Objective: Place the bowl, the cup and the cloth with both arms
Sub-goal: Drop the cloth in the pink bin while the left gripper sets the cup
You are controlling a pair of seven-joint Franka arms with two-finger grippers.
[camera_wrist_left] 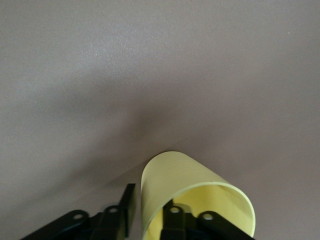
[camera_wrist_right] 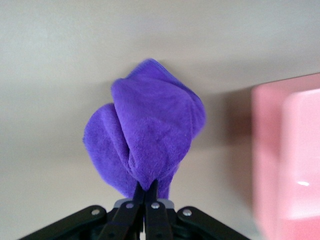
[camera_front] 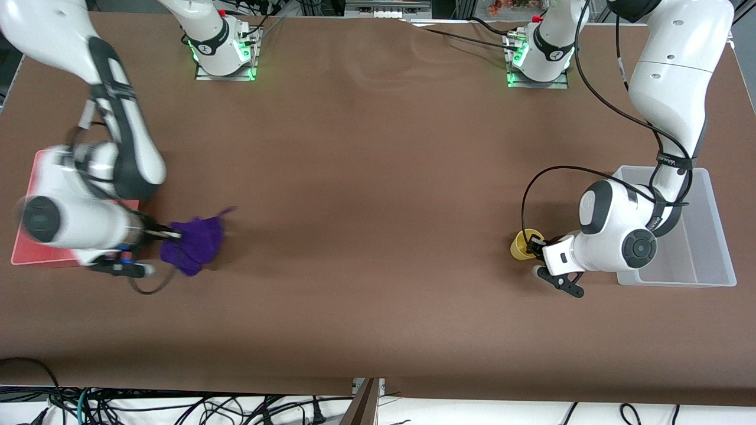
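I should use my right gripper to put the purple cloth down in the pink tray (camera_front: 97, 216), close to the tray's side that faces the middle of the table.
The purple cloth (camera_front: 194, 242) hangs bunched from my right gripper (camera_front: 175, 235), which is shut on it over the table beside a pink tray (camera_front: 41, 171). In the right wrist view the cloth (camera_wrist_right: 150, 135) hangs from the closed gripper (camera_wrist_right: 146, 189). The yellow cup (camera_front: 522, 245) is at my left gripper (camera_front: 535, 245) on the table beside a clear bin (camera_front: 711, 260). In the left wrist view one finger is inside the cup (camera_wrist_left: 185, 175) and one outside; the gripper (camera_wrist_left: 150, 200) is closing on its wall. The green bowl is out of view.
The pink tray (camera_wrist_right: 290, 150) lies at the right arm's end of the table. The clear bin stands at the left arm's end, partly under the left arm. Brown table (camera_front: 378, 177) lies between them.
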